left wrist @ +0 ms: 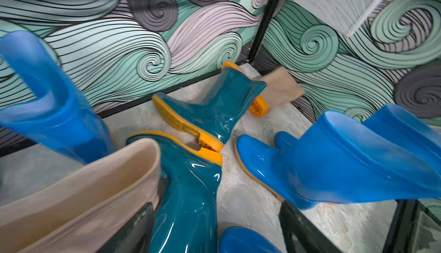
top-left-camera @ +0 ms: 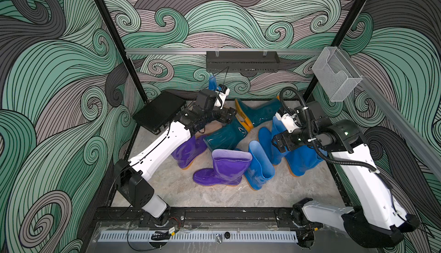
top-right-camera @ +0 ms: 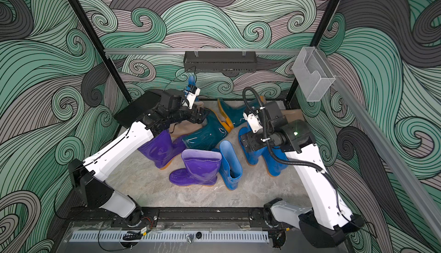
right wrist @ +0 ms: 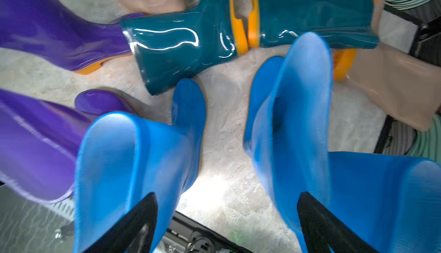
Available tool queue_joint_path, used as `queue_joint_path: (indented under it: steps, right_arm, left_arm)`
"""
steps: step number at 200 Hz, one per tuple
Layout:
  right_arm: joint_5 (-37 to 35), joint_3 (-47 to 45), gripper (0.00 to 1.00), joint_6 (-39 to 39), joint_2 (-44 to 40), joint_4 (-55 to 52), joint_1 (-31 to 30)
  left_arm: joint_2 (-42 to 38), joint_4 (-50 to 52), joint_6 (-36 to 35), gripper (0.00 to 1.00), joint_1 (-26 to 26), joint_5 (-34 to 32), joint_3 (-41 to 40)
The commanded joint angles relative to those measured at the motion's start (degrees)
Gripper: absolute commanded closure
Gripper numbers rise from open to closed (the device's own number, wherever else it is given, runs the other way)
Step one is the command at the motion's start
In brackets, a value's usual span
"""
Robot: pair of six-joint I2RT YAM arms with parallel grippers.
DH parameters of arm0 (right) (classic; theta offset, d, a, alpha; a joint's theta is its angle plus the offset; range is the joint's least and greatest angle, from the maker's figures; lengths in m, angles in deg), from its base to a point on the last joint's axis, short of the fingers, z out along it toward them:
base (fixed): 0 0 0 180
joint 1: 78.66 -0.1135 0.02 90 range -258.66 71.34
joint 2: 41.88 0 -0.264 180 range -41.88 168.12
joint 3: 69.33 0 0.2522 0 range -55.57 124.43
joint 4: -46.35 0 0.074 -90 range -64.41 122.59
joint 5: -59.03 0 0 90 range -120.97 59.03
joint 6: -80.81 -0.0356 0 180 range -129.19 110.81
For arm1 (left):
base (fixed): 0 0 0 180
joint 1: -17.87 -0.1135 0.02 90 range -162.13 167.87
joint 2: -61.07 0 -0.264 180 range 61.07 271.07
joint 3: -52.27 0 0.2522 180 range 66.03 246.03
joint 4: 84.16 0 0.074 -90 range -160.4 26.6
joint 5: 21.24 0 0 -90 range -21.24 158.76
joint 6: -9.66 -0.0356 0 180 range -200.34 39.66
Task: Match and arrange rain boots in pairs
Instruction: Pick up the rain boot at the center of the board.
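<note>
My right gripper should next close around the upper leg (top-left-camera: 263,164) (right wrist: 149,149) of the blue boot, the one standing beside the purple boot in the middle.
My left gripper (top-left-camera: 229,116) (left wrist: 217,230) is open at the back, hovering well above a lying dark teal boot (top-left-camera: 226,136) (left wrist: 188,204), beside a beige boot (left wrist: 78,197). A second teal boot (top-left-camera: 257,113) lies sole to sole with the first. My right gripper (top-left-camera: 278,143) (right wrist: 226,225) is open, with only floor between its fingers, and hangs between two upright blue boots (right wrist: 124,158) (right wrist: 298,120). One purple boot (top-left-camera: 224,168) stands in the middle; another (top-left-camera: 188,151) stands under the left arm. A fourth blue boot (top-left-camera: 212,82) stands at the back wall.
A flat black case (top-left-camera: 158,114) lies in the back left corner. A black basket (top-left-camera: 242,61) and a clear bin (top-left-camera: 336,73) hang on the wall rails. A second beige boot (top-right-camera: 291,114) lies in the back right corner. Patterned walls enclose the grey floor (top-left-camera: 214,197).
</note>
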Motion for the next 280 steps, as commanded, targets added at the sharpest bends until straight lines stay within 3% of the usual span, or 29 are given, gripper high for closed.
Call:
queue_joint_path:
  steps: [1,39,67,103,117,157,174,203,224,280]
  right_arm:
    - [1.87,-1.22,0.09,-4.77,0.12,-4.28,-4.62]
    - [3.30,-3.75,0.01,-9.20,0.99,-2.50,-11.80]
    - [4.68,-5.80,0.01,-11.80,1.87,-0.51,-15.22]
    - [2.83,-7.56,0.01,-14.45,1.23,-0.37,-17.24]
    - [-0.98,-8.74,0.03,-15.16,2.31,-1.63,-18.70]
    - [-8.47,-9.04,0.22,-16.59,7.32,-3.73,-20.05]
    - [-7.88,-7.92,0.34,-17.06,9.38,-3.25,-20.11]
    - [-6.75,-5.97,0.78,-17.65,11.86,-3.57,-20.39]
    - [-10.34,-1.73,1.00,-19.09,11.00,-5.05,-20.36]
    - [-18.24,14.50,1.00,-15.84,7.81,-4.83,-20.39]
  left_arm:
    - [-3.10,0.47,3.16,0.17,-1.84,-3.95,0.12]
    - [-5.08,0.41,3.95,0.17,-3.47,-4.40,-1.07]
    - [-5.54,0.37,4.33,0.17,-3.59,-3.48,-1.82]
    - [-5.82,0.00,4.49,0.17,-3.59,-2.82,-2.50]
    - [-5.82,0.02,4.30,0.17,-3.59,-3.14,-2.56]
    - [-6.35,-0.29,3.64,0.17,-3.59,-4.30,-2.50]
    - [-6.34,-0.84,3.94,0.17,-3.59,-4.09,-2.40]
    - [-6.16,-1.43,4.86,0.17,-3.59,-3.56,-2.40]
    - [-6.33,-1.73,5.30,0.17,-3.59,-3.01,-2.30]
    - [-8.35,-2.56,5.90,0.17,-3.59,-2.04,-2.95]
